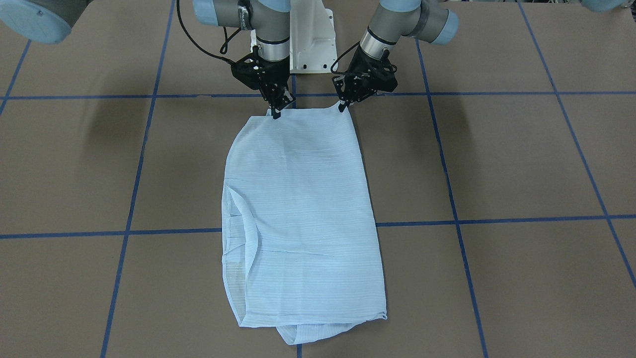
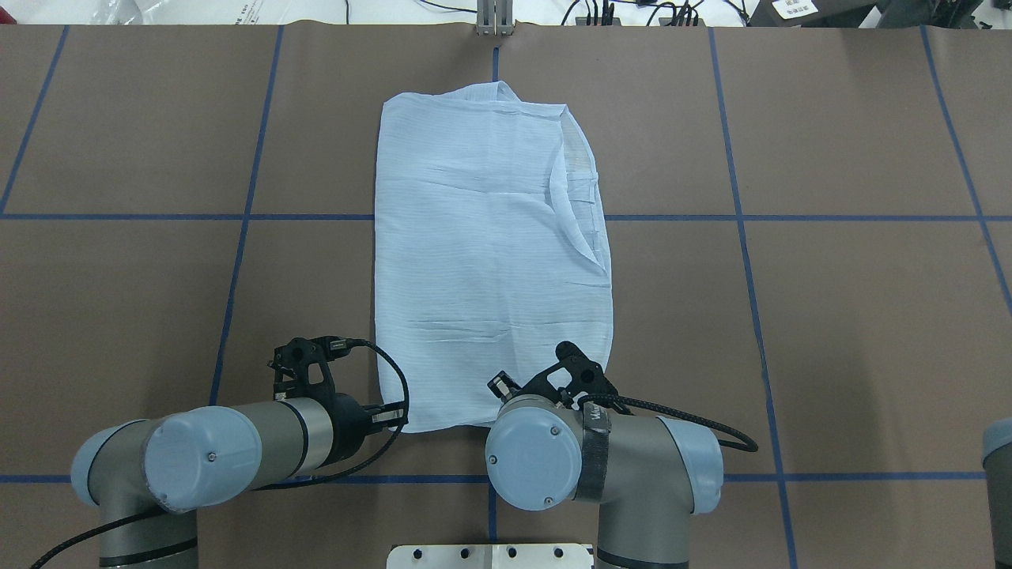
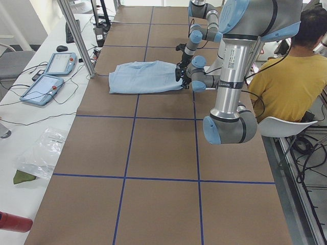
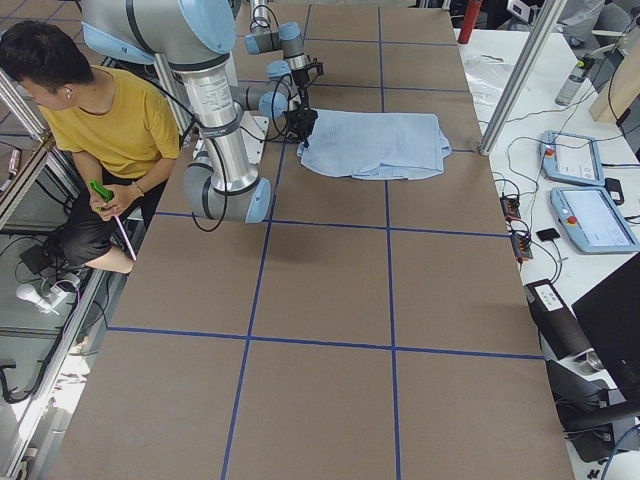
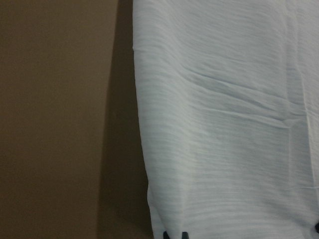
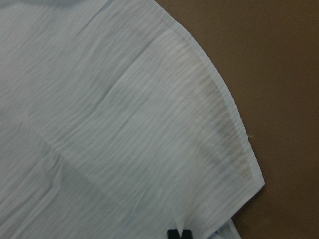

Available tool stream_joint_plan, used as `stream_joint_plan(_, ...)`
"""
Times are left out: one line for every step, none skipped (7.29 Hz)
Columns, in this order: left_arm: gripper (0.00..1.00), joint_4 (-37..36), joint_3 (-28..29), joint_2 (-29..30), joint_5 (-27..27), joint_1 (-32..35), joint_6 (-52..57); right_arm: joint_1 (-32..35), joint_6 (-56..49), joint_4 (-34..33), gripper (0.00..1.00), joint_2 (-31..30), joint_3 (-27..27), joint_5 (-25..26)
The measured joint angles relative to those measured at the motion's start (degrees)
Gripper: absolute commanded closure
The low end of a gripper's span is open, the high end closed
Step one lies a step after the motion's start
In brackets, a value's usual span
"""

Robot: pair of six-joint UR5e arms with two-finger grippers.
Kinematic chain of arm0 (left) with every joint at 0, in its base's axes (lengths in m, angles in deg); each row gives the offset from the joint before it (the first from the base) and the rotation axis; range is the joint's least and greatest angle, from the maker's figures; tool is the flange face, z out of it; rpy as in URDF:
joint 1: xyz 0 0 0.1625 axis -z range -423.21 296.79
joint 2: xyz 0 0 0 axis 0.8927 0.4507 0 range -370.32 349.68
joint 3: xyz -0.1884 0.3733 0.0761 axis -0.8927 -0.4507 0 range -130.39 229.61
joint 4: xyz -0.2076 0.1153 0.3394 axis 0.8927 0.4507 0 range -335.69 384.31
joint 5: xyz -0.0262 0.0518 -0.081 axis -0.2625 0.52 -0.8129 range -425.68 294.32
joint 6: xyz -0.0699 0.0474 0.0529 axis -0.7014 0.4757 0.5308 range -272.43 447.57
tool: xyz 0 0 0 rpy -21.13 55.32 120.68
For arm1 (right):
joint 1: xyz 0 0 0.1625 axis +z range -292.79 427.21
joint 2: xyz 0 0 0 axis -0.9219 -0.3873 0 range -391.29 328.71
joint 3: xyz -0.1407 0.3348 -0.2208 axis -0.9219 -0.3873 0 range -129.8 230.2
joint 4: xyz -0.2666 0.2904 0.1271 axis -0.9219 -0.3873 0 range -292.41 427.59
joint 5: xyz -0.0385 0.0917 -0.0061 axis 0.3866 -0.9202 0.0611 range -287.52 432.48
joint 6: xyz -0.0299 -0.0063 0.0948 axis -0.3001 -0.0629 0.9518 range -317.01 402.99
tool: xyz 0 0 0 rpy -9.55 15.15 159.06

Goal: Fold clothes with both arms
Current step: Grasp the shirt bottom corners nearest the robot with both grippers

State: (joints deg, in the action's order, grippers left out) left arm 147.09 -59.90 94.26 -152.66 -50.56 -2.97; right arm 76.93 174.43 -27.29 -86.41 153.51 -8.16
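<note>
The shirt's lower layer pokes out beyond my right gripper's closed fingers, so my right gripper needs to open and pinch both layers at the shirt's near edge [image 6: 214, 231].
The light-blue striped shirt [image 1: 303, 214] lies flat on the brown table, folded lengthwise into a long rectangle; it also shows in the overhead view [image 2: 490, 237]. Both grippers are at its edge nearest the robot, one at each corner. My left gripper [image 1: 342, 106] is shut on the corner at the right of the front-facing view, which rises to a small peak. My right gripper [image 1: 276, 114] is shut on the other corner. In the left wrist view [image 5: 174, 235] and the right wrist view [image 6: 178, 234] the fingertips sit close together on the cloth. A folded-under layer pokes out at the far end [image 1: 303, 333].
The white pedestal base [image 1: 312, 44] stands just behind the grippers. Blue tape lines [image 1: 134, 199] grid the table. A metal post [image 2: 494, 20] stands at the far edge. A seated person in yellow [image 3: 286, 76] is beside the robot. Control tablets [image 3: 51, 76] lie on the side bench.
</note>
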Motion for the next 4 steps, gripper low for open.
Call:
stream_joint_plan(1.00,0.0,0.0,0.1,0.0,0.0,0.1,0.0,-0.5,-0.4,0.00,-0.3,0.4,0.0)
stream_joint_plan(1.00,0.0,0.1,0.1,0.0,-0.1,0.1,-0.1,-1.5,-1.0,0.00,-0.5,0.6,-0.1)
stream_joint_plan(1.00,0.0,0.1,0.1,-0.1,-0.1,0.2,-0.1,-2.7,-1.6,0.00,-0.5,0.6,-0.2)
stream_joint_plan(1.00,0.0,0.1,0.2,-0.1,-0.1,0.2,-0.2,-3.4,-1.9,0.00,-0.4,0.5,-0.3)
